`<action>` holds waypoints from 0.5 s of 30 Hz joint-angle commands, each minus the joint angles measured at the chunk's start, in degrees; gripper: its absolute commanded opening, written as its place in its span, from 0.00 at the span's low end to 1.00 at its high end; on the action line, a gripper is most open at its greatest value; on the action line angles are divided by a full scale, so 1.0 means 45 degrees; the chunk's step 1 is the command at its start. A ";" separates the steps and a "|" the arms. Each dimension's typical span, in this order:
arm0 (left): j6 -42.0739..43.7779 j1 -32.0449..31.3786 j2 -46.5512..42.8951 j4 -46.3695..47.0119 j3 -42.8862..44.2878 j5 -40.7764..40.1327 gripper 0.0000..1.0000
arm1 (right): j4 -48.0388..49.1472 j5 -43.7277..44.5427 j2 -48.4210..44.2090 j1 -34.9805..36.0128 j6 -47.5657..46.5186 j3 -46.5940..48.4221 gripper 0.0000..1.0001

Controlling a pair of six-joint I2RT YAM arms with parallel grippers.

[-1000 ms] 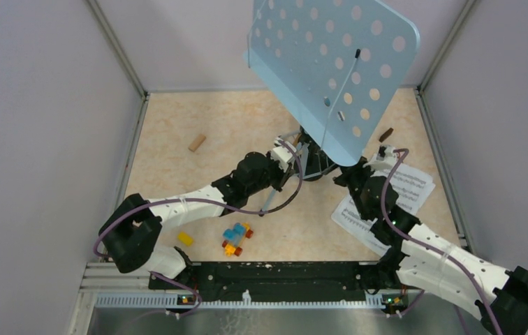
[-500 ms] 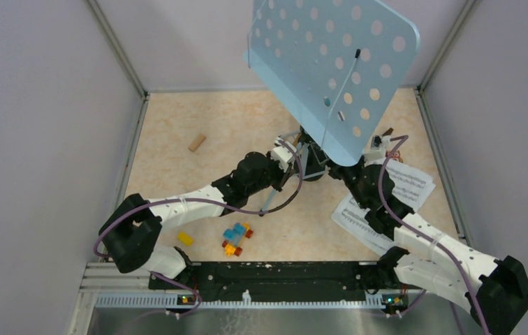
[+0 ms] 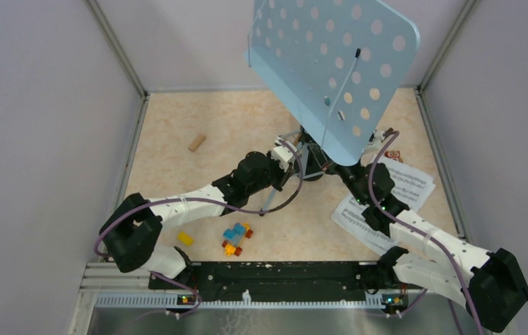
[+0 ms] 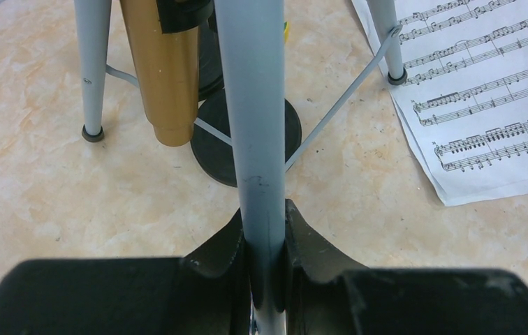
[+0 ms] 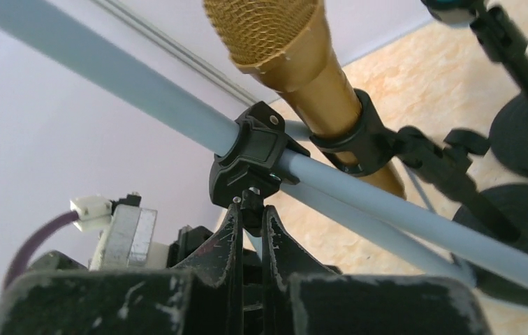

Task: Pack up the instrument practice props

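The gold microphone's base is crowding the music rack's legs, so next my right gripper leaves the clamp's knob and grips a rack leg (image 5: 415, 215) to move the rack clear.
The pale-blue perforated music rack (image 3: 331, 70) stands tilted on its tripod at the back centre. My left gripper (image 4: 268, 237) is shut on its pale-blue pole (image 4: 251, 105). From the top view, the left gripper (image 3: 290, 157) sits low beside the tripod. My right gripper (image 5: 251, 213) is shut on the small knob of the black clamp (image 5: 254, 157) on a rack tube. The gold microphone (image 5: 296, 56) sits in a black clip holder (image 5: 366, 143) just behind the clamp. Two black round bases (image 5: 526, 132) stand on the floor. White sheet-music pages (image 3: 408, 185) lie under the right arm.
A wooden block (image 3: 196, 143) lies at the back left. A colourful toy-block car (image 3: 237, 238) and a yellow block (image 3: 185, 239) sit near the front. Grey walls close in three sides. A tripod leg (image 4: 92, 70) stands left of the gold microphone (image 4: 167, 70).
My right arm has moved in and forward under the rack, and its jaws have gone from open to shut on the clamp knob. The left arm has held still.
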 commanded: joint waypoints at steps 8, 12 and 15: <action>0.0990 -0.0510 0.0458 -0.0620 0.0272 0.1141 0.00 | 0.0817 -0.5564 0.0423 -0.0064 -1.3859 0.0760 0.00; 0.1014 -0.0534 0.0399 -0.0603 0.0226 0.1014 0.00 | -0.1268 -0.5743 0.0060 -0.0068 -1.7394 0.1029 0.15; 0.1005 -0.0535 0.0449 -0.0576 0.0195 0.1032 0.00 | -0.2139 -0.5307 -0.0299 -0.0061 -1.9863 0.0988 0.16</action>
